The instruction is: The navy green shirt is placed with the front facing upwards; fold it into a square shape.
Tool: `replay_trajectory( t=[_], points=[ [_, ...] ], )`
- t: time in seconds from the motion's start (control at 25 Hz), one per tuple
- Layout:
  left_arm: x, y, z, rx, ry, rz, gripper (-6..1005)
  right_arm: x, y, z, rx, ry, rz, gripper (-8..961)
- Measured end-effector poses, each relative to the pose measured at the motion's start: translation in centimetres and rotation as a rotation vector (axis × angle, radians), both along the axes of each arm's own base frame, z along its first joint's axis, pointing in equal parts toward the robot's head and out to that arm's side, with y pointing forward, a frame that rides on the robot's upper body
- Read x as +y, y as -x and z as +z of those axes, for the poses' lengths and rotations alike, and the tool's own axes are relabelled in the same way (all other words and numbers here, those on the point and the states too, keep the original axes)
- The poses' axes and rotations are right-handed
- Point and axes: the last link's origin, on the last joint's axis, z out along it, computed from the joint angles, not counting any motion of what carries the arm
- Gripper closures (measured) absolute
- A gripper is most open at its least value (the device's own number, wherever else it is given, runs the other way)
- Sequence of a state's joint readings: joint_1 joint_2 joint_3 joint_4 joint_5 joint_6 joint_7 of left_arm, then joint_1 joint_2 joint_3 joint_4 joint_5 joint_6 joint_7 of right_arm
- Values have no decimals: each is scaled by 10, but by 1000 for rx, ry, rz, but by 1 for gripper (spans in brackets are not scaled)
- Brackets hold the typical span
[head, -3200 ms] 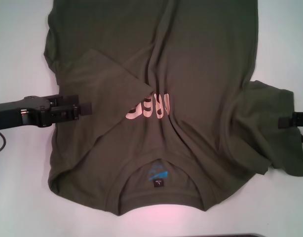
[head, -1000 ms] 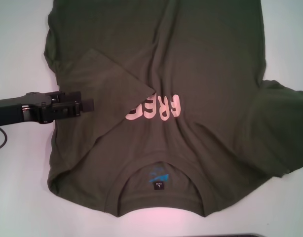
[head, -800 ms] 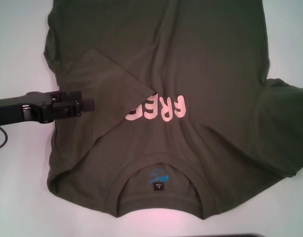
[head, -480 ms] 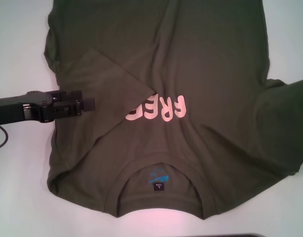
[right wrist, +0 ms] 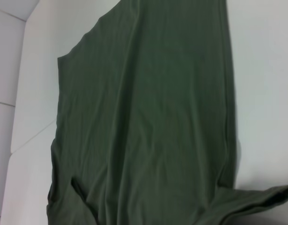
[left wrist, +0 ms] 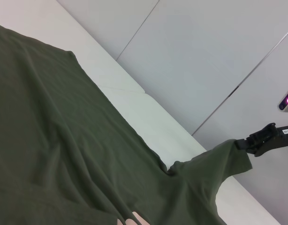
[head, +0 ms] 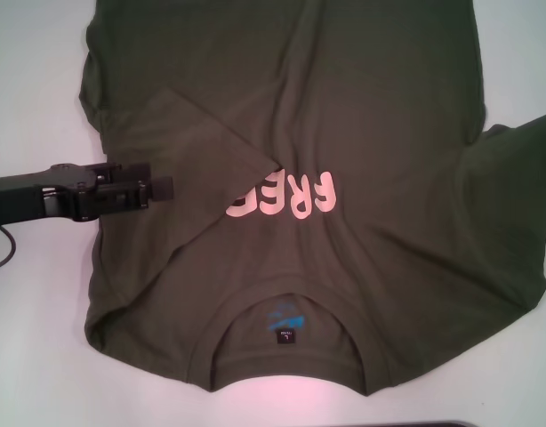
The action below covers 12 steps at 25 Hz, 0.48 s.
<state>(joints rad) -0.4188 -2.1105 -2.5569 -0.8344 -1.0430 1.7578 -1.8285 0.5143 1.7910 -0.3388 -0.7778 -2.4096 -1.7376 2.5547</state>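
My right gripper needs to release the raised sleeve on the shirt's chest (head: 371,183) next to the letter F of the pink lettering.
The olive green shirt (head: 344,107) lies flat on the white table, collar toward me, with pale pink lettering (head: 282,197) and a blue neck label (head: 285,318) showing. Its left sleeve (head: 197,151) is folded inward across the chest. My left gripper (head: 159,189) hovers over the shirt's left edge beside that fold. The right sleeve (head: 513,205) stretches out past the frame's right edge. In the left wrist view my right gripper (left wrist: 251,143) is shut on the tip of that sleeve (left wrist: 214,166), holding it raised off the table. The right wrist view shows the shirt's body (right wrist: 148,117).
White table (head: 33,89) surrounds the shirt on the left, right and front. A black cable (head: 2,253) loops beside my left arm. Pale wall panels (left wrist: 205,56) rise behind the table's far side, and a small camera with a pink light (left wrist: 287,99) sits on my right arm.
The right sleeve was drawn outward to the right, smoothing the bunched cloth and uncovering more lettering. My right gripper has left the head view. The left gripper has hardly moved.
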Motion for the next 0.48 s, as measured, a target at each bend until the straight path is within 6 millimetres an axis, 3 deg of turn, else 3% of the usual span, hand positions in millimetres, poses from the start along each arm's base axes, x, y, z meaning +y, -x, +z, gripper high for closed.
replay_trajectory(
  t=[0.2,0.48],
  points=[
    [0,0,0,0,-1,1,279,0,5,-5,21,25,14,943],
    [1,0,0,0,-5,2,279,2,27,-18,115,66,95,942]
  ],
)
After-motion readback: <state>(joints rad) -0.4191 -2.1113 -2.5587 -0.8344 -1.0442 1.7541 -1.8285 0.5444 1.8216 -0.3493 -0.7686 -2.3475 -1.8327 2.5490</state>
